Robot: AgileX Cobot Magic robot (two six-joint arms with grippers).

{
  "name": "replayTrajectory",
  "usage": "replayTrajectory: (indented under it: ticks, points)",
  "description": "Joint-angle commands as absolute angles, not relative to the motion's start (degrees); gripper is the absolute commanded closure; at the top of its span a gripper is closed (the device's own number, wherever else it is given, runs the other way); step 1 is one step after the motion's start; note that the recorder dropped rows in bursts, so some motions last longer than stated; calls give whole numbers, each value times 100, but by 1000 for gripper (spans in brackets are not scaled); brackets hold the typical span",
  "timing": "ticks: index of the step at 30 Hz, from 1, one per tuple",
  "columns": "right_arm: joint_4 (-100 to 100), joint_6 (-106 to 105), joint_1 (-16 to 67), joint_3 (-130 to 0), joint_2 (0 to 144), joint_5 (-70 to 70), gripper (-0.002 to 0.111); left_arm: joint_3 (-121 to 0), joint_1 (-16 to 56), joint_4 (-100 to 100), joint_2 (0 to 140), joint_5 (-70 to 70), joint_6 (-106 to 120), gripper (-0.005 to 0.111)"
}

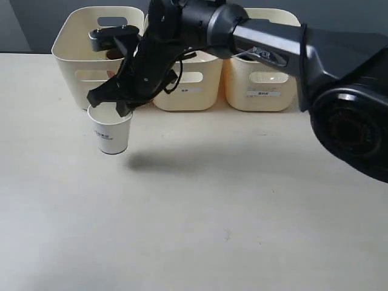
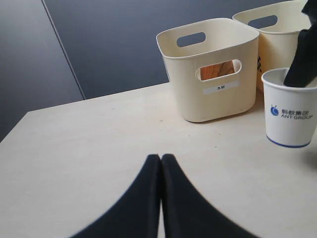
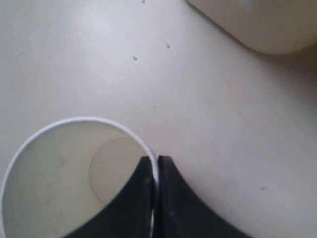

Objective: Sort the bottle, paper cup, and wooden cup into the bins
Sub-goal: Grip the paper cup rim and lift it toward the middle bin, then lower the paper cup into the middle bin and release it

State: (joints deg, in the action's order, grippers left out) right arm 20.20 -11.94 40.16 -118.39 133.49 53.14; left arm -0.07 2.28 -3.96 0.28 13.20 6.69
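Note:
Next, I place the white paper cup down inside the middle bin (image 1: 187, 57) at the back using my right gripper.
The white paper cup (image 1: 113, 134) (image 2: 290, 109) (image 3: 74, 178) is upright in front of the left bin (image 1: 73, 54). My right gripper (image 1: 119, 109) (image 3: 155, 161) reaches across from the right and is shut on the cup's rim, one finger inside and one outside. Whether the cup's base touches the table I cannot tell. Reddish-brown wood of the wooden cup (image 2: 218, 70) (image 1: 111, 56) shows through the left bin's handle cut-out. The bottle is out of view. My left gripper (image 2: 161, 157) is shut and empty, low over bare table; the exterior view does not show it.
Three cream bins stand in a row at the back: the left one (image 2: 213, 99), the middle one (image 1: 194, 91) (image 2: 280, 34) and the right one (image 1: 264, 85). The right arm (image 1: 273, 48) stretches in front of the middle and right bins. A dark wall rises behind them.

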Motion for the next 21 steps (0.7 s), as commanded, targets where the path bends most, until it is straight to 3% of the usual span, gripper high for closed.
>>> replayTrajectory:
  ticks: [1, 13, 21]
  points:
    - [1529, -1023, 4003, -11857, 12968, 5440, 108, 0, 247, -396, 0, 1288, 658, 107]
    - [0, -230, 4003, -11857, 12165, 5515, 108, 0, 247, -396, 0, 1288, 658, 107]
    - [-2128, 1232, 4003, -11857, 11896, 5362, 108, 0, 247, -396, 0, 1288, 658, 107]
